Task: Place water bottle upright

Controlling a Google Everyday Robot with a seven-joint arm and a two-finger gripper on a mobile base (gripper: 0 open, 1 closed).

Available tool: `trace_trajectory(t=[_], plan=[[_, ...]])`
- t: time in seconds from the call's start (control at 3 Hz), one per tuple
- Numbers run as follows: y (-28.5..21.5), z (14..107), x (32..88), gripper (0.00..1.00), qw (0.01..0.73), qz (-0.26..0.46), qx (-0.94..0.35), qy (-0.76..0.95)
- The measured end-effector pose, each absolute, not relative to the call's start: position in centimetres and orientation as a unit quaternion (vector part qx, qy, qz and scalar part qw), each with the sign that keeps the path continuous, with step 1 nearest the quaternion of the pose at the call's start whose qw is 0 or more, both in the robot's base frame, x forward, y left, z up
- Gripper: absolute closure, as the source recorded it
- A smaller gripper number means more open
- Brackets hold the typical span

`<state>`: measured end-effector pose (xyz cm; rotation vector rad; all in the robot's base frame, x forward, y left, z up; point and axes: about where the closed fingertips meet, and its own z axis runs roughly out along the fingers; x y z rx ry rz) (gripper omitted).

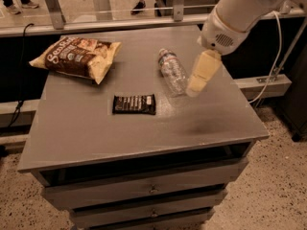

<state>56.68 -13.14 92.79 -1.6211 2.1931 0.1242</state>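
Note:
I will next close on the water bottle's end with the cap (167, 55), pointing to the far side.
The water bottle (172, 73) is a small clear ribbed plastic bottle. It lies on its side on the grey table top (96, 128), right of centre, with its capped end pointing to the far side. My gripper (200, 74) hangs from the white arm (240, 11) that reaches in from the upper right. It is above the table just to the right of the bottle, close beside it. Nothing shows in the gripper.
A brown and yellow chip bag (76, 57) lies at the far left of the table. A dark snack bar (135, 104) lies near the middle, left of the bottle. Drawers (144, 190) sit under the top. A rail (110, 20) runs behind the table.

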Motion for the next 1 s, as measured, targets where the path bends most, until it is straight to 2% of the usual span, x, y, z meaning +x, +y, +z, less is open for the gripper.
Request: trace_trajectory(t=[1.0], plan=[[-9.0, 87.1, 68.9, 0.00, 0.211, 0.087, -0.396, 0.889]])
